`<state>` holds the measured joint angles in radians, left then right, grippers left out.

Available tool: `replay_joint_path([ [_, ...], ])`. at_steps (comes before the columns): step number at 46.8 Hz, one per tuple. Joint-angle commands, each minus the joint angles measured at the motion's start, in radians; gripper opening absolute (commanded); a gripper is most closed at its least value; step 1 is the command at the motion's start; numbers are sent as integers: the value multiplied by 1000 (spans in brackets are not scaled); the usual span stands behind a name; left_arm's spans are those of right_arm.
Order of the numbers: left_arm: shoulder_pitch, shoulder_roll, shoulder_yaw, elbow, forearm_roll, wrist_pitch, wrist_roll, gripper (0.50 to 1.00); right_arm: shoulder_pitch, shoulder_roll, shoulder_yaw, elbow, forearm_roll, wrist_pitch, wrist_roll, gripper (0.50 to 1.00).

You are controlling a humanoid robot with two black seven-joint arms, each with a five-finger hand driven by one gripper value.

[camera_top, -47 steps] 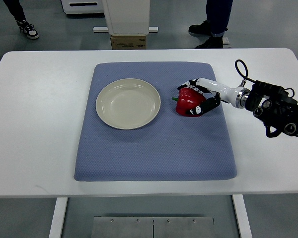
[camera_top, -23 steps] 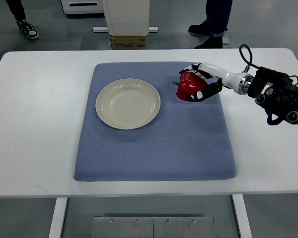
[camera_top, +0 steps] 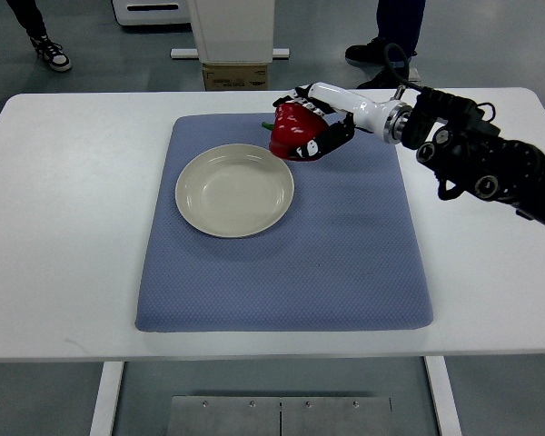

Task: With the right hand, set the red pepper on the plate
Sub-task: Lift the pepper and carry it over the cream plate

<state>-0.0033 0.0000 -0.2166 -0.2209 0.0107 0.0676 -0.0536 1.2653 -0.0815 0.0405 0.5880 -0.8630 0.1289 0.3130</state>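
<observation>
I should let go of the red pepper with my right gripper on the cream plate, just off its middle (camera_top: 252, 200) toward my arm.
My right hand (camera_top: 307, 123) is shut on the red pepper (camera_top: 289, 130) and holds it in the air over the far right edge of the cream plate (camera_top: 233, 190). The pepper's green stem points left. The black and white arm comes in from the right edge, crossing the far right of the blue mat (camera_top: 282, 222). The plate lies on the mat's left half with nothing on it. The left arm does not show.
The mat lies in the middle of a white table (camera_top: 54, 227). Beyond the far edge stand a white machine base with a cardboard box (camera_top: 235, 76), and the feet of people (camera_top: 381, 50) on the floor.
The right hand lifted the pepper off the mat and carried it left and toward the far side, from the mat's right part to the plate's far right edge.
</observation>
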Motion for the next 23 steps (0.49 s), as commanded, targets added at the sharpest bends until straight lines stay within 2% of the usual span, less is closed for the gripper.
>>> replay_joint_path([
  [1,0,0,0,0,0,0,0,1000,8,55,-4,-33,1,0,-6,500],
  [11,0,0,0,0,0,0,0,1000,17,81,-5,-56,1,0,-25,500],
  [23,0,0,0,0,0,0,0,1000,9,81,-7,-40,2,1,-8,500],
])
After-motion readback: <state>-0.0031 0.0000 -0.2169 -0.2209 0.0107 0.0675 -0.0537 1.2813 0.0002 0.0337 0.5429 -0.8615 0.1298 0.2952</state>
